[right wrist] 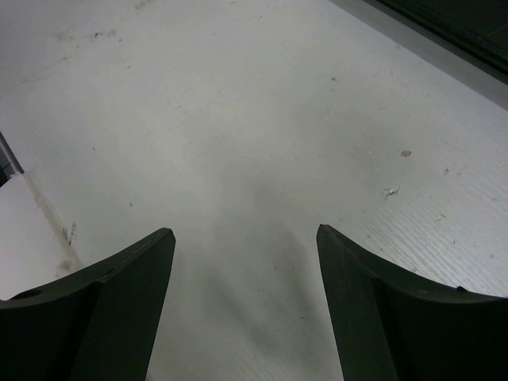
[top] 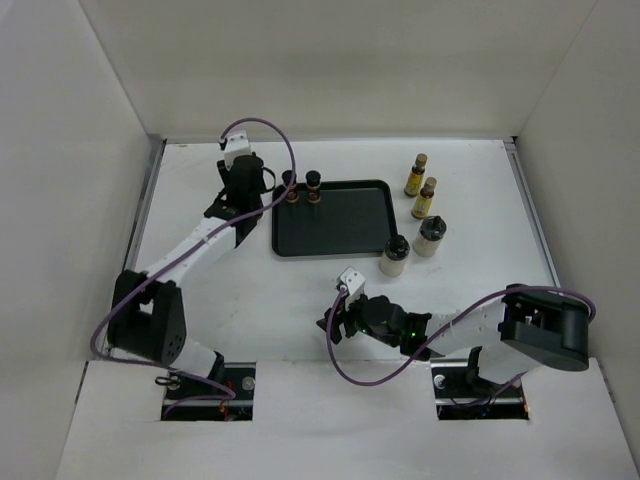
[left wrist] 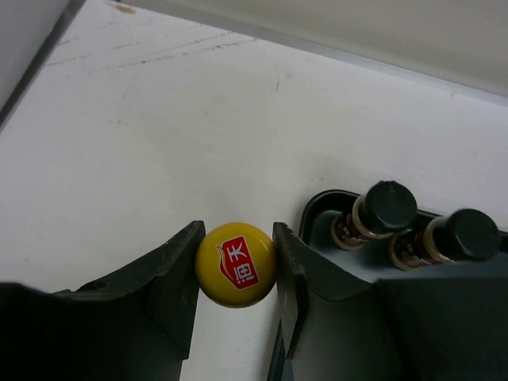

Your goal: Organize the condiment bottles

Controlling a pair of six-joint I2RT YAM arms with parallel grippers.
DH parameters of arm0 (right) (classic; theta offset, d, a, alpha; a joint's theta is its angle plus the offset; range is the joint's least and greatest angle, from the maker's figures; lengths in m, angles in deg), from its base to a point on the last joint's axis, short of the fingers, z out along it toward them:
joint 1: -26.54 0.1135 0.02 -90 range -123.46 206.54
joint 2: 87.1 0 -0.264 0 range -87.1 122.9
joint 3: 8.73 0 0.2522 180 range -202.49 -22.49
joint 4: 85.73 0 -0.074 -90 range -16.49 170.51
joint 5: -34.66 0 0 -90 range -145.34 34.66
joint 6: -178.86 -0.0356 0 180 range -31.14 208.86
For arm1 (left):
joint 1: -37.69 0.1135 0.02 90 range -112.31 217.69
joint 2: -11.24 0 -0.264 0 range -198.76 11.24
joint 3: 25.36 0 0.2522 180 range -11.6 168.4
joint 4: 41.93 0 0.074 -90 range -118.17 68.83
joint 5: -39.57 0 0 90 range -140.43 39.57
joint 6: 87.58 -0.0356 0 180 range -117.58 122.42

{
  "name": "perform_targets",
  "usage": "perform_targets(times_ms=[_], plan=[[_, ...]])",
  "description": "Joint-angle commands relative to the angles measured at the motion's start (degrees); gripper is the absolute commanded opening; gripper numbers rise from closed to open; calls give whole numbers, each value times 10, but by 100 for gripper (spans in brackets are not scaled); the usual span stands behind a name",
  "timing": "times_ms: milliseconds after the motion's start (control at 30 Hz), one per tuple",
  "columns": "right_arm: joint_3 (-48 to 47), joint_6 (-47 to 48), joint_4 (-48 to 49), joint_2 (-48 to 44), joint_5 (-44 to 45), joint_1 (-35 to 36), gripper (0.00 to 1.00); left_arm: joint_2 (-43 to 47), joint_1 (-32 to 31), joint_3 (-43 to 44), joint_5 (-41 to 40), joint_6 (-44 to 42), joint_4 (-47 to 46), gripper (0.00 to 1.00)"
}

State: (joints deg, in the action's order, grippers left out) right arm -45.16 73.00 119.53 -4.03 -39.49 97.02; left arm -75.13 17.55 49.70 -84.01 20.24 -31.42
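Observation:
My left gripper should set the red bottle on the black tray point(top: 296, 236), just in front of the black-capped bottles.
My left gripper point(left wrist: 236, 232) is shut on the round yellow cap point(left wrist: 236, 266) of a bottle standing on the white table just left of the black tray point(left wrist: 319, 203). The bottle's body is hidden under the cap, and in the top view the left gripper point(top: 246, 186) covers it. Two short dark black-capped bottles point(left wrist: 381, 211) point(left wrist: 456, 238) stand in the tray's back left corner point(top: 291, 190) point(top: 313, 185). Two slim yellow-labelled bottles point(top: 416, 175) point(top: 425, 198) and two squat pale jars point(top: 395, 255) point(top: 431, 236) stand right of the tray. My right gripper point(top: 335, 322) point(right wrist: 246, 238) hangs open over bare table.
The black tray point(top: 340, 225) lies mid-table with most of its floor bare. White walls close in the table on the left, back and right. The right arm's base point(top: 449, 383) sits at the near right.

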Motion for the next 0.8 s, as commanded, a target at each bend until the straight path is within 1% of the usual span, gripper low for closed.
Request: perform_targets(times_ms=[0, 167, 233, 367, 633, 767], plan=[[-12, -1, 31, -5, -7, -3, 79, 113, -37, 11, -33, -31, -65, 17], [-11, -4, 29, -6, -6, -7, 79, 122, -104, 1, -19, -22, -59, 17], [-11, -4, 30, -7, -4, -7, 79, 111, -121, 0, -19, -12, -62, 18], [-9, -6, 28, -10, -3, -13, 79, 85, -132, -3, -11, -1, -68, 18], [-10, -4, 29, -7, -1, -14, 79, 44, -150, -37, -7, 7, -134, 18], [-12, -8, 27, -4, -7, -14, 79, 32, -151, -43, -3, 7, -138, 18]])
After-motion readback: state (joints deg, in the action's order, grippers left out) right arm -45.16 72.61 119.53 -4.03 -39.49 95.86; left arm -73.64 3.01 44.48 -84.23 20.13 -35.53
